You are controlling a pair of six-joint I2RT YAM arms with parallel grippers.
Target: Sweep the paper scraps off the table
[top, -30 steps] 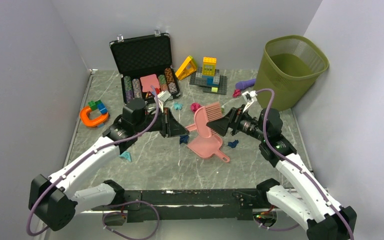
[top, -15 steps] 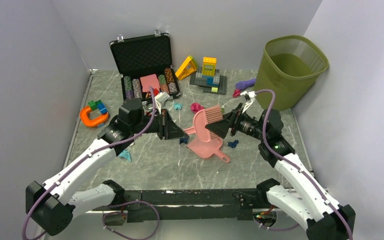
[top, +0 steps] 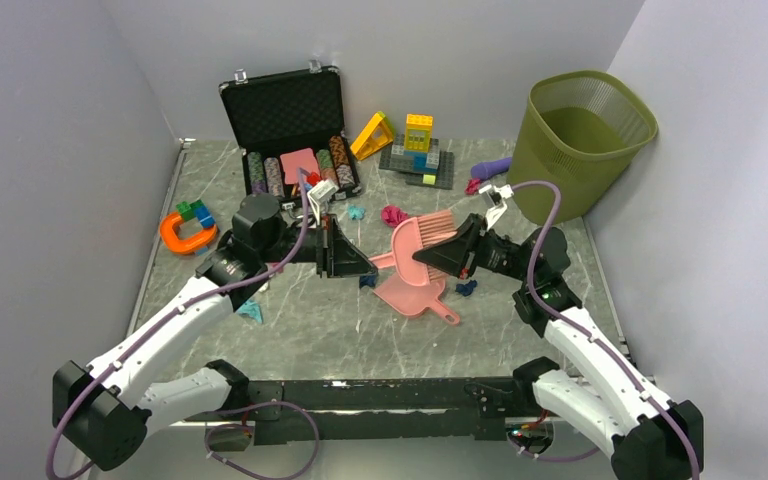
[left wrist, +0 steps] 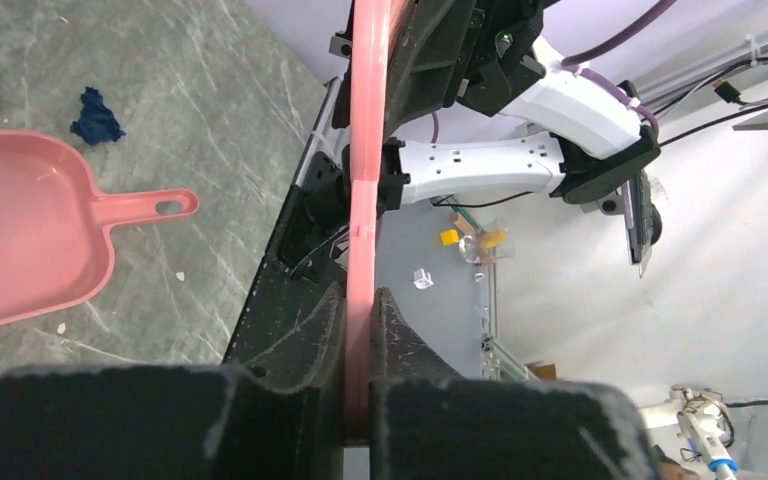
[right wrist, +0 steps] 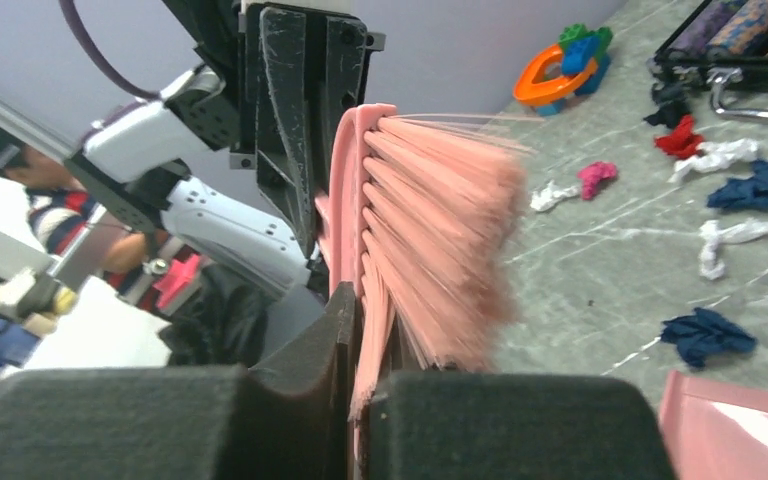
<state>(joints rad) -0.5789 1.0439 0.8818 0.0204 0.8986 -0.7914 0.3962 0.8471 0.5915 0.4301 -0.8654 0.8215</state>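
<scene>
The left gripper holds the brush near the far end of the handle, so it should open and grip the handle closer to the brush's head [left wrist: 362, 235] while the right gripper keeps the brush steady.
A pink hand brush [top: 422, 233] hangs above the table [top: 300, 320] between both arms. My left gripper [top: 365, 263] is shut on its flat handle [left wrist: 362, 230]. My right gripper [top: 423, 257] is shut on the brush's bristles [right wrist: 435, 230]. Below lies a pink dustpan [top: 415, 292] with its handle toward the front. Paper scraps lie scattered: dark blue wads [top: 367, 281] [top: 467, 288] beside the pan, a teal one [top: 251, 313] at the front left and a magenta one [top: 393, 214] behind. The right wrist view shows magenta [right wrist: 596, 177], red [right wrist: 682, 138] and white [right wrist: 735, 235] wads.
A green mesh bin [top: 580, 130] stands at the back right. An open black case [top: 290, 130] with poker chips sits at the back, building blocks [top: 418, 150] to its right, and an orange horseshoe toy [top: 188, 232] on the left.
My right gripper has moved in and shut on the brush, where before it stood open around it. The left gripper has kept hold of the handle, and the brush sits slightly higher.
</scene>
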